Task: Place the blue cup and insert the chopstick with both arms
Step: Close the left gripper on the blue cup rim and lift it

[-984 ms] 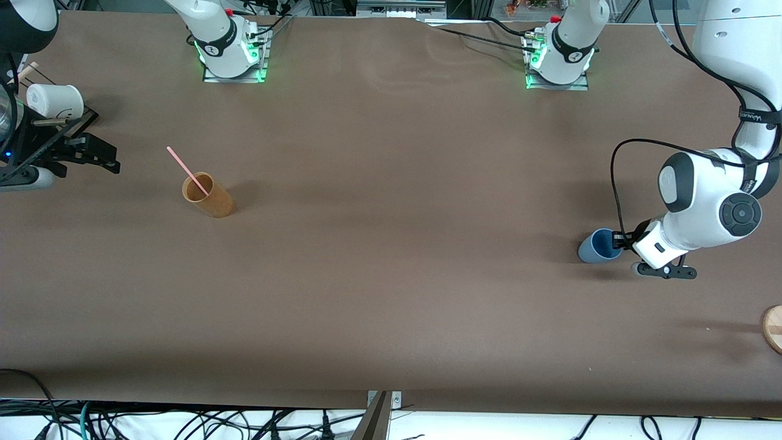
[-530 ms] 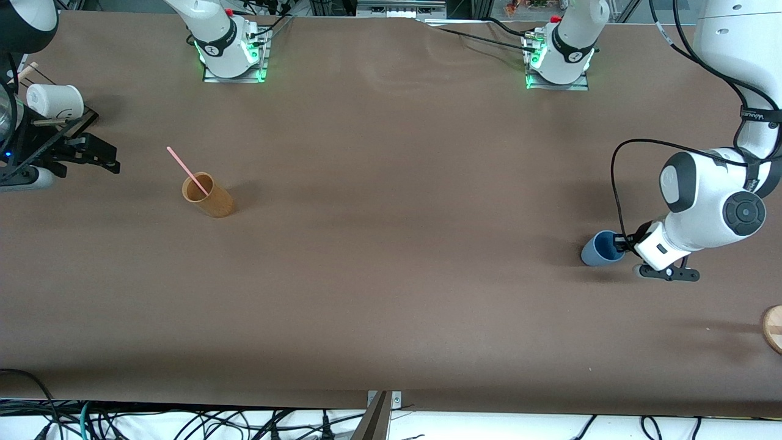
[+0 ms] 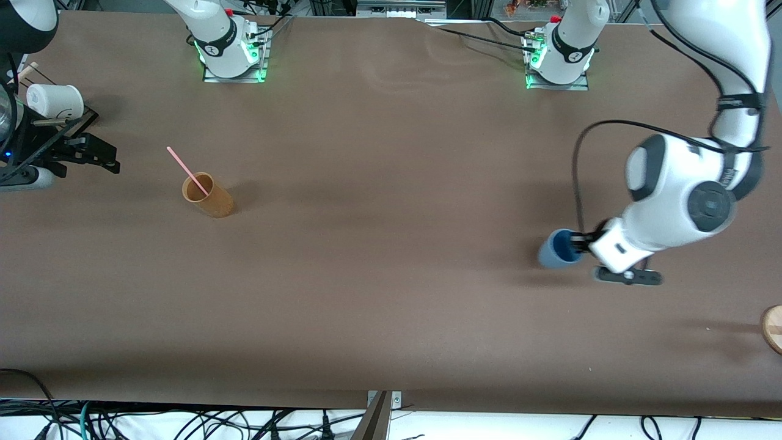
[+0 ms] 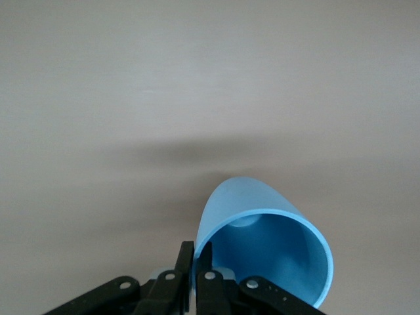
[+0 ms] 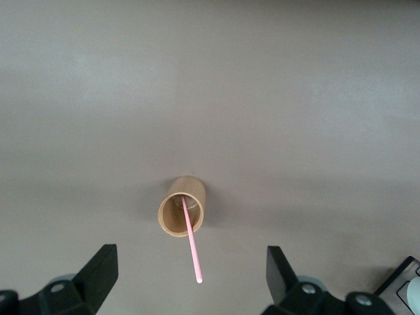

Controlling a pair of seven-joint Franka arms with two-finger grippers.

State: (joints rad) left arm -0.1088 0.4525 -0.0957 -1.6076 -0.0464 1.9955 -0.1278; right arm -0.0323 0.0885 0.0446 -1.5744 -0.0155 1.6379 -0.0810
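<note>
My left gripper should release the blue cup on the bare table [image 3: 352, 213] near its middle, level with the tan-brown cup.
The blue cup [image 3: 557, 250] hangs tilted just above the table toward the left arm's end. My left gripper [image 3: 580, 243] is shut on its rim. In the left wrist view one finger is inside the blue cup [image 4: 262, 236] and one is outside, with the left gripper [image 4: 197, 252] pinching the wall. The pale-pink chopstick [image 3: 186, 170] stands slanted in the tan-brown cup [image 3: 211, 198] toward the right arm's end. My right gripper [image 3: 101, 143] is open and empty, held up beside that cup. The right wrist view shows the chopstick [image 5: 192, 246] and tan cup [image 5: 182, 213] ahead of the right gripper [image 5: 190, 266].
A white paper cup [image 3: 55, 101] stands at the table's edge by the right arm's end. A round wooden piece [image 3: 773, 329] lies at the edge by the left arm's end. The brown table [image 3: 391, 275] stretches bare between the two cups.
My left arm has carried the blue cup toward the middle of the table, toward the right arm's end. The right arm, tan cup and chopstick have not moved.
</note>
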